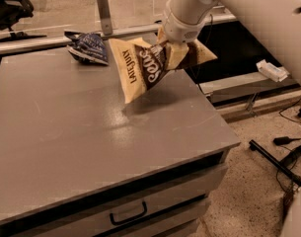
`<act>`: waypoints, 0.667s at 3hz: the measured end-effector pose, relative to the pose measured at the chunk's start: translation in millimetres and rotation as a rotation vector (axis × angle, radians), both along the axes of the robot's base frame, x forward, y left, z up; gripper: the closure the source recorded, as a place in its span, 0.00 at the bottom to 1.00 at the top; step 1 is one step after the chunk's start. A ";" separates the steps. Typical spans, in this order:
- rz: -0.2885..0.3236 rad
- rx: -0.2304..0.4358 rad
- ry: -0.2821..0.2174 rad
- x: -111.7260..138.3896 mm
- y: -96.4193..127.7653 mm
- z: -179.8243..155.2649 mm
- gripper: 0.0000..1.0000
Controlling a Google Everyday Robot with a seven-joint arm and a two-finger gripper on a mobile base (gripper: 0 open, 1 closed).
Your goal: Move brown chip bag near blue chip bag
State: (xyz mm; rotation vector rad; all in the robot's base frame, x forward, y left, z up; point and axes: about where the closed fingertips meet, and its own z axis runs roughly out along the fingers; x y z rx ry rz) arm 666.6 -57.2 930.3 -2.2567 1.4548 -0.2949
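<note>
I should release the brown chip bag close beside the blue chip bag (137,50), along the grey cabinet top's back edge.
The brown chip bag (145,65), dark brown with cream-yellow ends and "LATE JULY" lettering, hangs tilted above the back right part of the grey cabinet top (81,132). My gripper (172,53) is shut on the bag's middle right part and holds it up, its lower corner just over the surface. The blue chip bag (88,47), small, crumpled and dark navy, lies at the back edge of the top, just left of the brown bag.
A grey upright post (104,11) stands behind the blue bag. The cabinet has drawers with a handle (128,214) at the front. A low shelf with a white object (271,70) is to the right. Cables lie on the floor at right.
</note>
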 end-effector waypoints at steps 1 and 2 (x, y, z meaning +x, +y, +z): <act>-0.003 0.033 -0.058 29.2 -16.6 8.7 1.00; 0.036 0.115 -0.141 56.2 -15.3 13.9 1.00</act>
